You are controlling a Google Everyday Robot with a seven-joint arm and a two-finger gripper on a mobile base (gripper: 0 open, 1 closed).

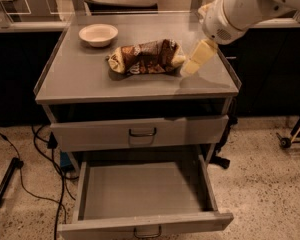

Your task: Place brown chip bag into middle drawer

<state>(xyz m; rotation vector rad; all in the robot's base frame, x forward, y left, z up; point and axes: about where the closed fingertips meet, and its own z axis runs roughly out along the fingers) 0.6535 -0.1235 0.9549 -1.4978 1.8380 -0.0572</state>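
Next, I need to move from beside the brown chip bag's end to the bag's middle (157, 54) and close my gripper there.
The brown chip bag (146, 57) lies on its side on the grey cabinet top (90, 81), dark brown with tan ends. My gripper (191, 65) hangs from the white arm (240, 9) just right of the bag's right end, low over the top, close to or touching the bag. The middle drawer (145, 190) is pulled open below and looks empty inside. Its small wire handle (147, 231) shows at the front edge.
A cream round bowl (98, 34) stands at the back left of the cabinet top. The closed upper drawer front (140, 132) sits just above the open drawer. Cables (40, 149) lie on the floor at the left. A wheeled stand (290, 136) is at the right.
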